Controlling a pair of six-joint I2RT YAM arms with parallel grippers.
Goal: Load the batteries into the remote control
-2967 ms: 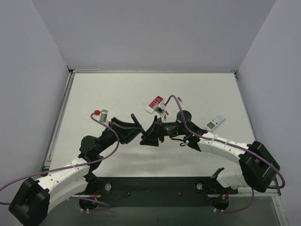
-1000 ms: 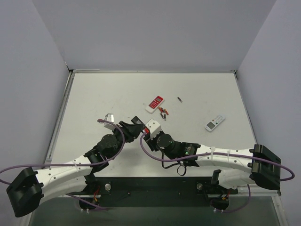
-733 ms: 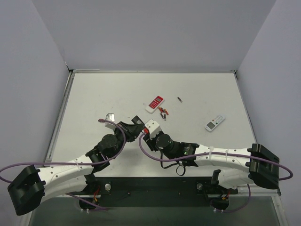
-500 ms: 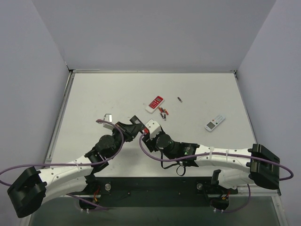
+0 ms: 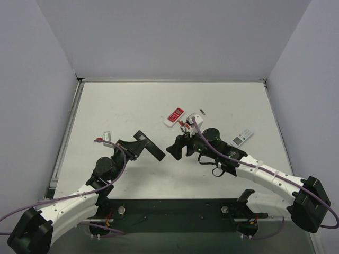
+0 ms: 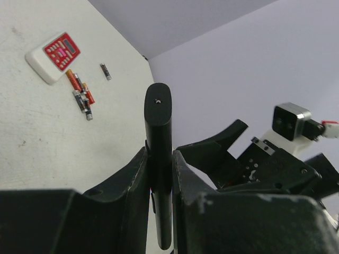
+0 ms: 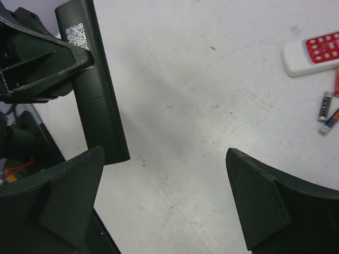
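Observation:
The remote control's loose end slants beside one open finger, so the robot's right gripper needs to line up with it and grip the remote control's closed cover [image 7: 103,121].
The long black remote control [image 5: 152,148] is held clear of the table, and my left gripper [image 5: 136,146] is shut on it. In the left wrist view the remote control [image 6: 158,132] stands on edge between both fingers of the left gripper [image 6: 159,177]. My right gripper [image 5: 175,148] hangs open just right of it, holding nothing; in its own view the right gripper [image 7: 164,185] is wide apart over bare table, with the remote control [image 7: 96,95] at its left. The batteries [image 5: 184,125] lie in a small cluster on the table; they show again as batteries [image 6: 80,95] and batteries [image 7: 327,108].
A red-and-white remote [image 5: 174,116] lies just left of the cluster. A small white-grey remote [image 5: 242,137] rests to the right. One dark battery [image 5: 202,111] lies alone farther back. Grey walls close in the table on three sides.
My left gripper has shut on the remote control and drawn it back to the left. My right gripper has opened, let go of the remote and swung off to the right.

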